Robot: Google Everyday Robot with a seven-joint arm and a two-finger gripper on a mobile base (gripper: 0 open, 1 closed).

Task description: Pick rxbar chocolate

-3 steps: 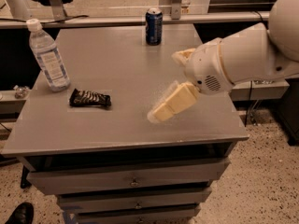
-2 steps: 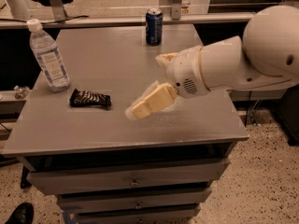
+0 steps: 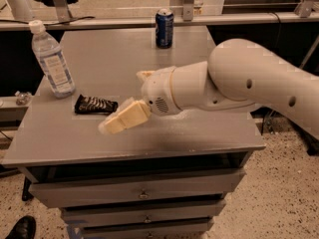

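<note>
Next, I close my gripper on the end of the rxbar chocolate [image 3: 110,107] that is farther from the clear water bottle.
The rxbar chocolate [image 3: 94,104] is a small flat bar in a shiny black wrapper, lying flat on the left part of the grey table top [image 3: 209,133]. My gripper [image 3: 123,102] hangs just right of the bar's right end, a little above the table. It is open and empty: one cream finger [image 3: 124,118] points down-left in front of the bar, and the other fingertip [image 3: 144,75] shows behind the wrist. The big white arm [image 3: 249,83] reaches in from the right.
A clear water bottle [image 3: 51,61] stands upright at the left, just behind the bar. A dark blue soda can [image 3: 164,28] stands at the table's far edge. Drawers [image 3: 144,193] sit under the table top. A black shoe [image 3: 20,228] shows at the lower left.
The arm and gripper have moved left across the table, from the right middle to right beside the bar. The bar, bottle and can have not moved.
</note>
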